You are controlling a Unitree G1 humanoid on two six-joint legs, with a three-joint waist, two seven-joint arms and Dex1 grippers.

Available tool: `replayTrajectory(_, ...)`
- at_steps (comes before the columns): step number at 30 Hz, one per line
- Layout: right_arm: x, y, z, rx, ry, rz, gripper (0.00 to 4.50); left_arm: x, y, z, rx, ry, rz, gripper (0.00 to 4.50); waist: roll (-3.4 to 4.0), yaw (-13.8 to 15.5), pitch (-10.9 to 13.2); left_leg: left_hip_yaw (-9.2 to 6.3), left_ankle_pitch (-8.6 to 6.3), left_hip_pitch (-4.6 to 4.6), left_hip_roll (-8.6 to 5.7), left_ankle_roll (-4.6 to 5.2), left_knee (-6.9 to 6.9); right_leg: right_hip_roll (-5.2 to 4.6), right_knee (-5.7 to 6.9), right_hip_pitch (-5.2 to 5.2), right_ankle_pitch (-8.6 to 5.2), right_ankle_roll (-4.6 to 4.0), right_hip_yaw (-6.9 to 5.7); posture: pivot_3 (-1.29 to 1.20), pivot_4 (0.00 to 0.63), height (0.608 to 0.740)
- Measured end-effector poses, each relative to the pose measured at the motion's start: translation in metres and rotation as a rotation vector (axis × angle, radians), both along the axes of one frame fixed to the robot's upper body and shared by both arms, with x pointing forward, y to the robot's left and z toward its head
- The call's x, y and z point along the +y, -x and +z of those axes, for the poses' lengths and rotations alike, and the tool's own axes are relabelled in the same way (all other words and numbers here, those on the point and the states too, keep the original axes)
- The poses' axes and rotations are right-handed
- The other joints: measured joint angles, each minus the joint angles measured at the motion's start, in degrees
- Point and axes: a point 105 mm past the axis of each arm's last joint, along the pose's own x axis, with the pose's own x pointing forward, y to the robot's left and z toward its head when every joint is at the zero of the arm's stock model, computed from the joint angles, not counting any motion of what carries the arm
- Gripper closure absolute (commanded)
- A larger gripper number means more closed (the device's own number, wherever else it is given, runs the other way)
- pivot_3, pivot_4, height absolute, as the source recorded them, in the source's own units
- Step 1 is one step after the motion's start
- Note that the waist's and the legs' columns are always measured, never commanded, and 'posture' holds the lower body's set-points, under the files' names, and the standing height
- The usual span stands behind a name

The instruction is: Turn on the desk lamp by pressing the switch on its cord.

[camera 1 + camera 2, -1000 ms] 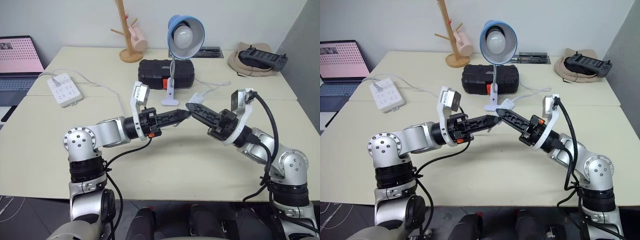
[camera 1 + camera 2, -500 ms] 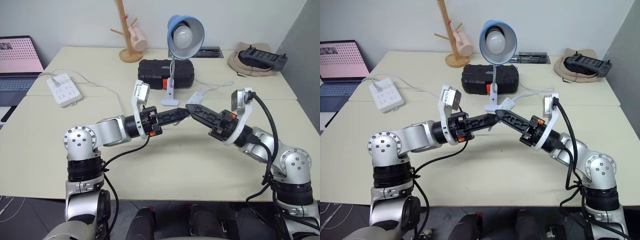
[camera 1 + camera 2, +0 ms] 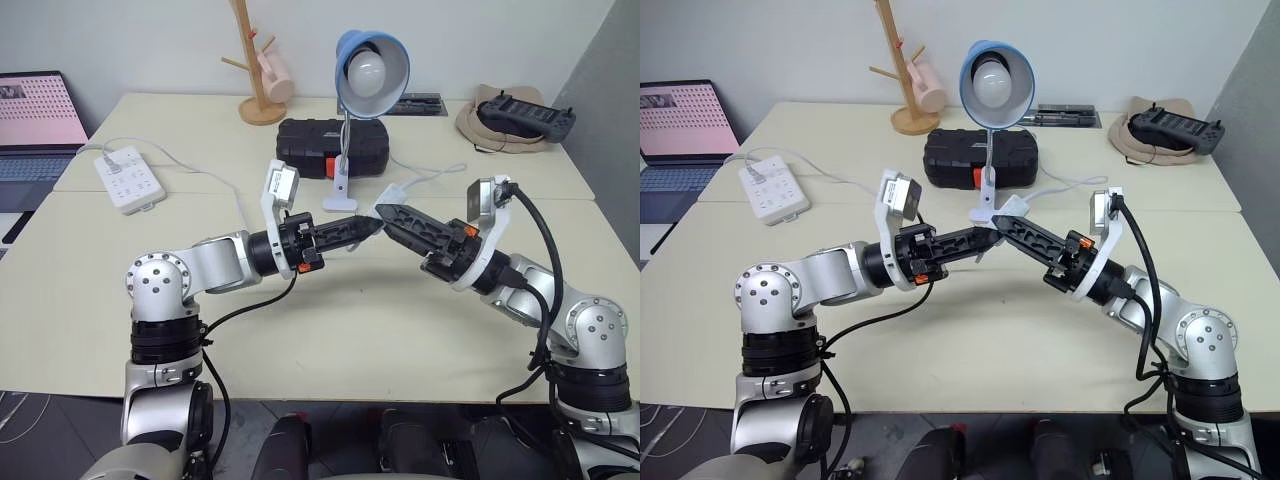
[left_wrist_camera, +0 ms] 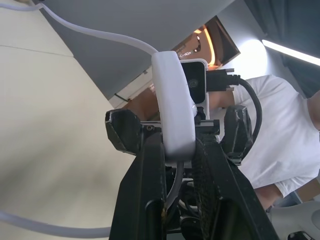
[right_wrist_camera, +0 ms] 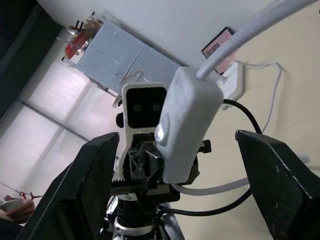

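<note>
My left gripper is going to let go of the white switch on the bare table [image 3: 340, 268] in front of the base of the lamp.
The desk lamp [image 3: 372, 62] stands at the back of the table, its blue shade and white bulb facing me. Its thin white cord [image 3: 425, 177] runs forward over the table to the two grippers. The white oblong switch [image 4: 172, 100] is held above the table, and my left gripper [image 3: 368, 226] is shut on it. My right gripper [image 3: 386, 213] meets it tip to tip from the right and is open. Its black fingers [image 5: 75, 190] stand wide on either side of the switch [image 5: 187, 125] without touching it.
A black case [image 3: 325, 147] lies behind the lamp base. A white power strip [image 3: 128, 178] lies at the left and a laptop [image 3: 35, 125] at the far left. A wooden mug tree [image 3: 258, 70] and a hat holding a controller [image 3: 515, 118] stand at the back. A person in a white shirt [image 4: 285, 130] is in the left wrist view.
My right gripper has opened, its fingers spreading away from the switch. The left gripper has kept its hold and both arms have stayed in place. The bulb looks the same.
</note>
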Motion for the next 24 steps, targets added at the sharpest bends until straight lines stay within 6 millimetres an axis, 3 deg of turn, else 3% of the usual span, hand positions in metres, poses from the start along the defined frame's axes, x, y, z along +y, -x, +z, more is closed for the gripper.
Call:
replayTrajectory(2, -0.0001, 0.0001, 0.0001, 0.000, 0.000, 0.001, 0.59, -0.0016, 0.0006, -0.0004, 0.002, 0.000, -0.006, 4.11, 0.00, 0.0, 0.0, -0.01, 0.00, 0.00, 0.00, 0.00, -0.01, 0.00, -0.01, 0.00, 0.00, 0.00, -0.01, 0.00, 0.150, 0.740)
replayTrajectory(8, -0.0006, 0.0006, 0.0004, 0.002, -0.002, 0.004, 2.06, -0.0017, 0.0006, 0.0011, 0.000, 0.010, -0.002, 4.11, 0.00, 0.0, 0.0, -0.01, 0.00, -0.01, 0.00, 0.00, -0.01, 0.00, -0.02, 0.00, 0.00, 0.00, 0.00, 0.00, 0.150, 0.740)
replayTrajectory(17, -0.0021, 0.0023, -0.0019, 0.030, -0.023, 0.007, 3.81, 0.0024, 0.0031, -0.0020, 0.013, 0.012, -0.008, 4.11, 0.00, 0.0, 0.0, -0.04, 0.00, -0.03, 0.01, 0.00, -0.02, 0.00, -0.06, 0.00, 0.00, 0.00, -0.02, 0.00, 0.150, 0.740)
replayTrajectory(24, -0.0035, 0.0049, 0.0036, 0.028, -0.064, 0.019, 3.95, 0.0002, 0.0048, 0.0032, 0.015, 0.051, -0.022, 4.11, 0.00, 0.0, 0.0, -0.04, 0.00, -0.04, 0.01, 0.00, -0.03, 0.00, -0.10, 0.00, 0.00, 0.00, -0.02, 0.00, 0.150, 0.740)
